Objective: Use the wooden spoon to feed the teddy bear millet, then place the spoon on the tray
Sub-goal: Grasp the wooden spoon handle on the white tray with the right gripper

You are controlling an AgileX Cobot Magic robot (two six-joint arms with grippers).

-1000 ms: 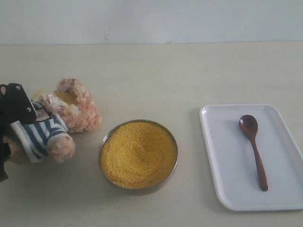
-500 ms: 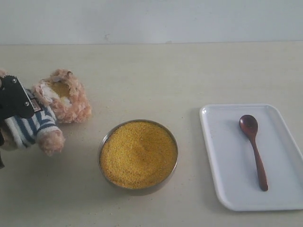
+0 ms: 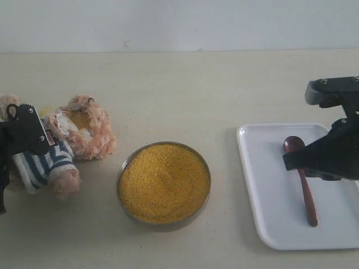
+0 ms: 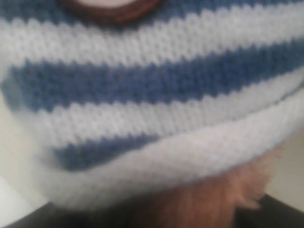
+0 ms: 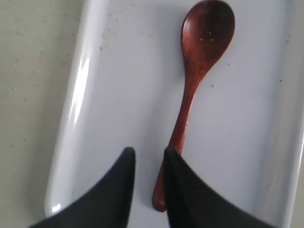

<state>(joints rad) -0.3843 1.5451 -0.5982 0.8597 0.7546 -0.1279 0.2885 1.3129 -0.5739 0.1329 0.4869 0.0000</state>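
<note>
My right gripper will grip the wooden spoon at the middle of the handle (image 3: 303, 180) (image 5: 180, 126), leaving the spoon's bowl free to scoop millet.
The teddy bear (image 3: 81, 131) lies tilted at the far left, and its striped shirt (image 4: 152, 95) fills the left wrist view. My left gripper (image 3: 27, 139) is shut on the bear's body, its fingertips hidden in the plush. Millet (image 3: 164, 182) fills the round metal bowl (image 3: 121, 171) in the middle. The wooden spoon (image 3: 307, 196) lies lengthwise on the white tray (image 3: 263, 185). Over the tray hangs my right gripper (image 3: 294, 162), also (image 5: 149, 154), open a narrow gap with nothing in it. The spoon (image 5: 192, 90) handle runs beside one finger (image 5: 178, 180), partly hidden by it.
A pale wall runs along the back of the beige tabletop (image 3: 185, 95). A few millet grains speckle the tray (image 5: 118, 95) and the spoon's bowl. The metal bowl stands between the bear and the tray.
My right gripper has come into view from the right and now hangs over the spoon. The left gripper and the bear shifted left and up, then back right and down a little.
</note>
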